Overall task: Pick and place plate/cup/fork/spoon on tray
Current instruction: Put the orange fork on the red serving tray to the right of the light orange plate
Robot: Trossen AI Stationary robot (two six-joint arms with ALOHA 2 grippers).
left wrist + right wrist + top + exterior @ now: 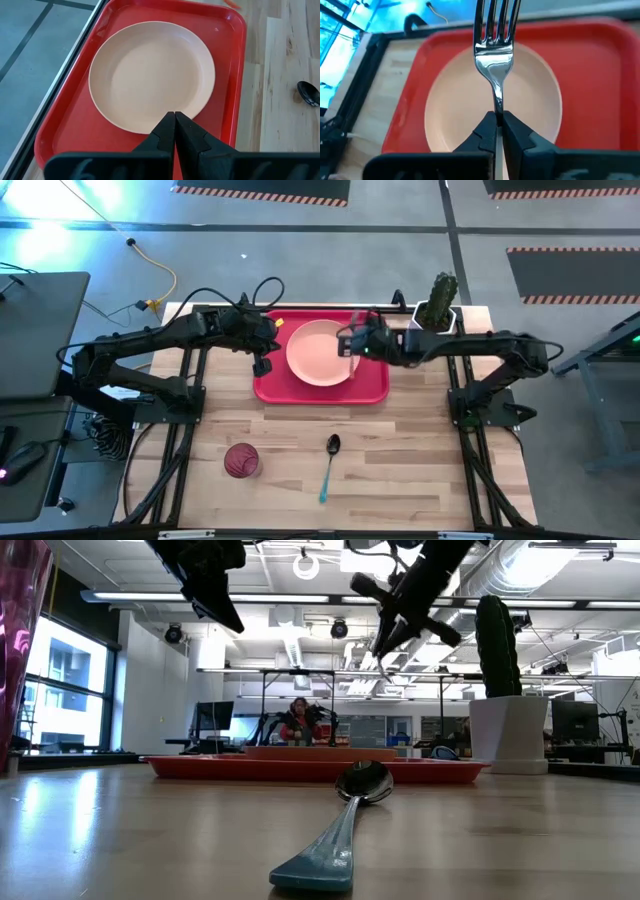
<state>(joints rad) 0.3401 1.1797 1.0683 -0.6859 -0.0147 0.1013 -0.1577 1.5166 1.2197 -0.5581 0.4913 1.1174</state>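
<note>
The fork will go down in the red tray (377, 359) (604, 107), between the plate and the rim on the cactus side, from my right gripper.
The red tray (270, 385) lies at the table's far middle with the peach-pink plate (320, 355) resting flat in it. My right gripper (350, 342) hovers over the plate's right part, shut on the fork (494, 55), whose silver tines point out past the fingertips. My left gripper (263, 360) is shut and empty above the tray's left edge; in its wrist view (175, 120) it looks down on the plate (150, 75). The dark red cup (241, 461) stands upright on the near left of the table. The teal-handled spoon (330, 465) lies flat beside it. My right gripper pinches the fork's metal neck (498, 102) just behind the tines between its two fingertips. The fork lies level, crosswise to the fingers; its handle is partly hidden by the fingers. The fork is lifted clear above the plate and tray.
A white pot with a green cactus (437, 308) stands at the far right corner, close behind my right arm. The near half of the wooden table holds only the cup and spoon. A person (300, 720) sits far behind the table.
</note>
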